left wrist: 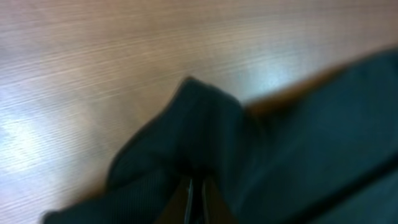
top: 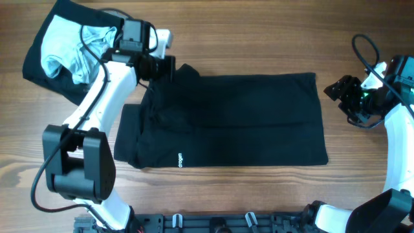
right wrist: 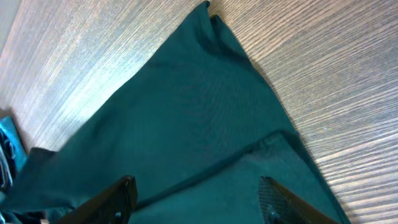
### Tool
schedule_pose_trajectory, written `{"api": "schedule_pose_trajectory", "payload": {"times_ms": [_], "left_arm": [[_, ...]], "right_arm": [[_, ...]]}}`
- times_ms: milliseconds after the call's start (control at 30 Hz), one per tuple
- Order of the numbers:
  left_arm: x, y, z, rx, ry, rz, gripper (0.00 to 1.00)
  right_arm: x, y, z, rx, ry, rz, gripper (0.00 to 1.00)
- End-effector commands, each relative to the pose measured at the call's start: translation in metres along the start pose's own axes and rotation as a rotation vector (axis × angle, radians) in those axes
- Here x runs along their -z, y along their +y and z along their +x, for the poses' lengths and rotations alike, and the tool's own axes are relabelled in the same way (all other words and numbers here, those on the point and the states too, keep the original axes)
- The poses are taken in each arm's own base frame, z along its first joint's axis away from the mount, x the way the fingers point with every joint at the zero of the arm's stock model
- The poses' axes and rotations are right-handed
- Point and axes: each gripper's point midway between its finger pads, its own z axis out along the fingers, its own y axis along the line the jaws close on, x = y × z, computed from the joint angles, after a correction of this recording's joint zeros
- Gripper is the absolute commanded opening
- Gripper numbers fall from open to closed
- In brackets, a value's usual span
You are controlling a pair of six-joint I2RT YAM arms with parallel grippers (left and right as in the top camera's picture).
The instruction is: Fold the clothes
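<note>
My right gripper grabs the back corner of the black garment (top: 312, 76) (right wrist: 211, 15) next, across from the corner that my left gripper holds.
A large black garment (top: 239, 116) lies spread flat on the wooden table, with a small white logo (top: 180, 159) near its front left edge. My left gripper (top: 169, 66) is at the garment's back left corner. In the left wrist view its fingers (left wrist: 198, 194) are shut on a raised fold of the black fabric (left wrist: 205, 124). My right gripper (top: 339, 90) is open and empty just off the garment's right edge. In the right wrist view its fingers (right wrist: 196, 190) are spread wide, with the garment (right wrist: 186, 112) below and beyond them.
A pile of other clothes (top: 71, 45), pale blue and grey on black, lies at the back left corner behind the left arm. Bare wooden table (top: 259, 39) surrounds the garment. The arm bases stand along the front edge.
</note>
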Motion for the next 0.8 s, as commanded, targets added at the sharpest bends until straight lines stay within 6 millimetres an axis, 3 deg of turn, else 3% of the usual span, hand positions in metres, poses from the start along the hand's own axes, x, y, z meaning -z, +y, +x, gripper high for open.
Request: {"api": "schedule_pose_trajectory", "payload": {"times_ms": [0, 67, 100, 167, 200, 300, 400, 500, 600, 667, 700, 767], "left_arm": [[-0.020, -0.031, 0.049, -0.017, 0.172, 0.038, 0.04], [-0.029, -0.044, 0.072, -0.048, 0.232, 0.040, 0.04], [-0.034, -0.051, 0.087, -0.065, 0.268, 0.041, 0.17], [-0.037, -0.058, 0.115, -0.040, 0.353, 0.003, 0.21], [-0.033, -0.057, 0.118, -0.046, 0.365, -0.024, 0.24], [-0.006, -0.041, 0.086, -0.033, 0.274, -0.128, 0.35], [-0.001, -0.016, 0.044, -0.025, 0.111, -0.199, 0.44], [-0.022, -0.003, 0.042, -0.006, 0.119, -0.207, 0.55], [-0.066, -0.011, 0.055, 0.002, 0.178, -0.102, 0.63], [-0.084, -0.019, 0.061, 0.013, 0.203, -0.023, 0.60], [-0.084, -0.022, 0.061, -0.001, 0.203, -0.001, 0.50], [-0.081, -0.026, 0.058, -0.019, 0.194, 0.014, 0.17]], "right_arm": [[0.004, 0.006, -0.003, 0.029, -0.012, -0.023, 0.67], [0.004, 0.006, -0.003, 0.028, -0.011, -0.023, 0.67], [0.004, 0.006, -0.003, 0.028, -0.010, -0.023, 0.67], [0.004, 0.006, -0.003, 0.027, -0.009, -0.022, 0.68], [0.004, 0.006, -0.003, 0.027, -0.010, -0.023, 0.68], [0.004, 0.006, -0.003, 0.028, -0.011, -0.023, 0.68], [0.004, 0.006, -0.003, 0.027, -0.011, -0.023, 0.68], [0.004, 0.006, -0.003, 0.027, -0.009, -0.022, 0.68], [0.004, 0.006, -0.003, 0.027, -0.010, -0.023, 0.68], [0.004, 0.006, -0.002, 0.027, -0.007, -0.022, 0.68], [0.004, 0.006, -0.002, 0.026, -0.007, -0.022, 0.68], [0.004, 0.006, -0.002, 0.026, -0.008, -0.022, 0.68]]}}
